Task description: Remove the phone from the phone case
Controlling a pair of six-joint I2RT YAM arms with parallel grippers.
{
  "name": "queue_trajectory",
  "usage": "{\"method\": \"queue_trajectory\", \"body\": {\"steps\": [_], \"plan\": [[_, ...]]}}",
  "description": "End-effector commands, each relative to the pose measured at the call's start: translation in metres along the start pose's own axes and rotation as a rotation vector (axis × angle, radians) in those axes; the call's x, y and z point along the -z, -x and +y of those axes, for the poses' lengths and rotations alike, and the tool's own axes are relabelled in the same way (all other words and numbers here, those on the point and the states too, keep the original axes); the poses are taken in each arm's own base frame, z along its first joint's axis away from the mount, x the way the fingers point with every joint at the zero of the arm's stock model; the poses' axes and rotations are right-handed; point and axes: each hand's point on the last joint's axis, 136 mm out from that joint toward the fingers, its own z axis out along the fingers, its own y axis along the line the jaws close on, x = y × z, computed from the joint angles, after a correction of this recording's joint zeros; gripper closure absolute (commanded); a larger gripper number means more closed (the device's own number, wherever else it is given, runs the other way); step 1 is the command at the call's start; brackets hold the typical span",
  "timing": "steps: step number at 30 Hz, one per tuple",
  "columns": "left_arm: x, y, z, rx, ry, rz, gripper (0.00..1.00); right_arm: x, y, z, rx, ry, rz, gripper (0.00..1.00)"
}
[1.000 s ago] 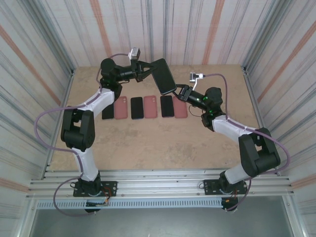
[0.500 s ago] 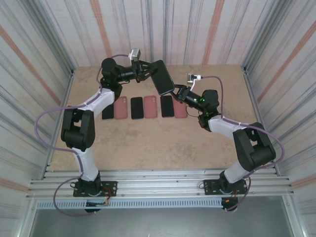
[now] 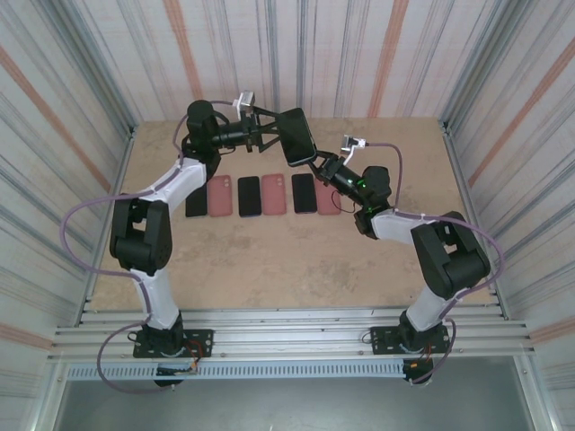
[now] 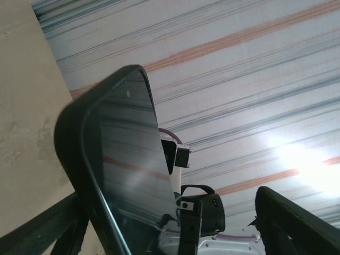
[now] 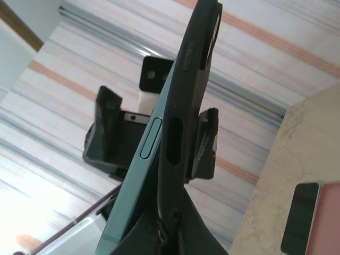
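Observation:
I should move my left gripper beside my right gripper and pinch only the phone's lifted teal side [image 5: 126,196], as my left fingers straddle case and phone together.
A dark phone case [image 3: 297,136] with the phone in it hangs in the air above the back of the table. My right gripper [image 3: 322,162] is shut on the case's lower edge. In the right wrist view the fingers [image 5: 170,234] pinch the dark case [image 5: 187,101], and the phone's teal side [image 5: 139,180] stands away from it at an angle. My left gripper [image 3: 270,133] is open, one finger on each side of the phone. In the left wrist view the glass screen [image 4: 127,154] fills the middle, with one left finger [image 4: 45,228] low left and the other [image 4: 295,220] far right.
Several black phones and pink cases lie in a row on the tan table [image 3: 269,251], from a black phone [image 3: 196,203] to a pink case [image 3: 329,199], just below the held phone. Striped cloth-like walls [image 3: 81,117] close in three sides. A black phone [image 5: 297,218] lies beside a pink case [image 5: 328,210].
My left gripper has opened off the phone. The right gripper has closed on the case's lower edge and shifted left and down a little.

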Motion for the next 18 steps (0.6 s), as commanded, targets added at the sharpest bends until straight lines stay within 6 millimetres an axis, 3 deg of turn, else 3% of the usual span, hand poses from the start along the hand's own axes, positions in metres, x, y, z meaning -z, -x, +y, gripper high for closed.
{"method": "queue_trajectory", "body": {"steps": [1,6,11,18], "plan": [[0.011,0.006,-0.025,-0.076,0.011,-0.041,0.14,-0.012,0.021,0.037,0.056,0.129,-0.1,1.0],[0.018,0.005,-0.026,-0.048,0.04,-0.096,0.15,-0.021,0.027,0.029,0.058,0.116,-0.146,0.99],[0.031,-0.003,-0.015,0.047,0.105,-0.187,0.2,-0.025,0.036,0.023,0.093,0.076,-0.235,0.99],[0.03,-0.024,-0.028,0.114,0.193,-0.24,0.26,-0.027,0.039,0.012,0.129,0.021,-0.329,0.98]]}}
